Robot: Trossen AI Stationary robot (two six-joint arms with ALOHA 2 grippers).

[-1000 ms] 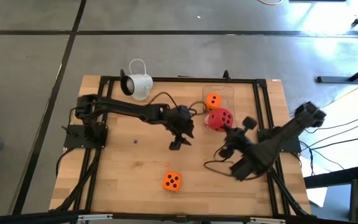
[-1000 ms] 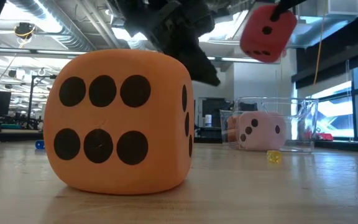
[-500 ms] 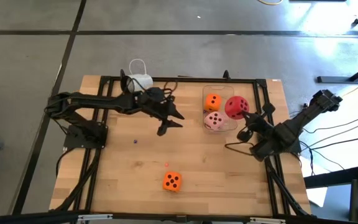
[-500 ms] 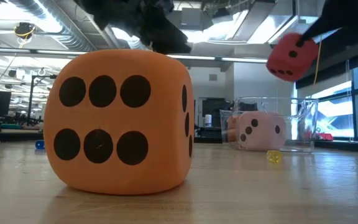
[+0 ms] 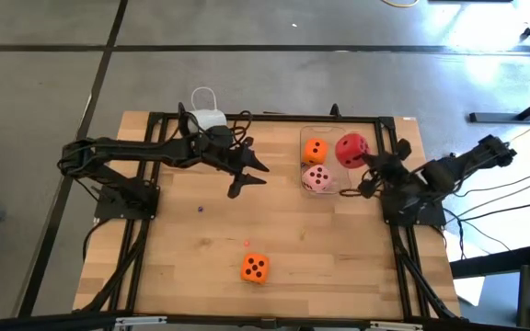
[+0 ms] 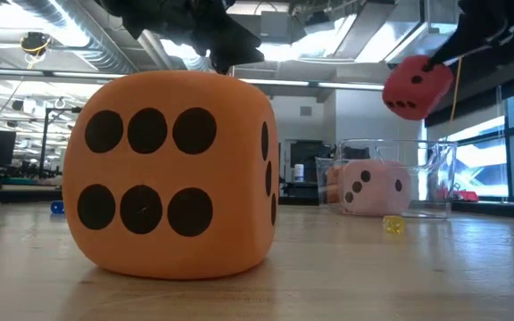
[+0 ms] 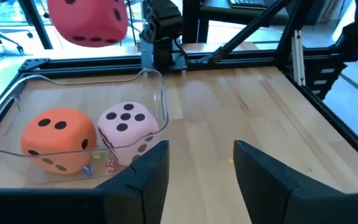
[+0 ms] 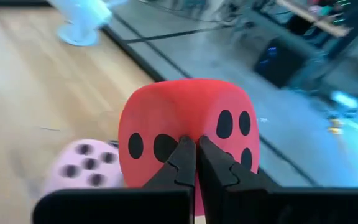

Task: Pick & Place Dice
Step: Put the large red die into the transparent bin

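I should use my right gripper to set the red die down in the clear container (image 5: 329, 154) against the orange die.
My right gripper (image 5: 364, 163) is shut on the red die (image 5: 351, 150), which hangs in the air over the far right part of the clear container (image 5: 325, 134). Inside the container, an orange die (image 5: 315, 150) and the pale pink die (image 5: 316, 177) rest on its floor. The second orange die (image 5: 255, 268) sits on the table near the near edge and fills the low view (image 6: 172, 174). My left gripper (image 5: 249, 177) is open and hovers left of the container, touching nothing. Its wrist view shows the container (image 7: 160, 106) ahead of it. My right gripper pinches the red die (image 8: 185, 124) between its two fingers (image 8: 180, 158) at the edge where two pip faces meet (image 8: 194, 132). The fingertips nearly meet, with the soft surface squeezed between them. It comes from the table's right side, and the die (image 6: 418, 86) hangs clear above the container.
A white mug-like camera (image 5: 205, 119) stands at the far edge, behind my left arm. Tiny pieces lie on the wood: a blue one (image 5: 200, 208), a red one (image 5: 247, 243), a yellow one (image 6: 393, 226). A black frame rail (image 5: 265, 118) borders the table. Bare wood spreads between the two arms.
My right gripper has carried the red die from over the container's near part toward the table's far right, drawing back toward the right edge. My left gripper has pulled away from the container toward the table's left and far side.
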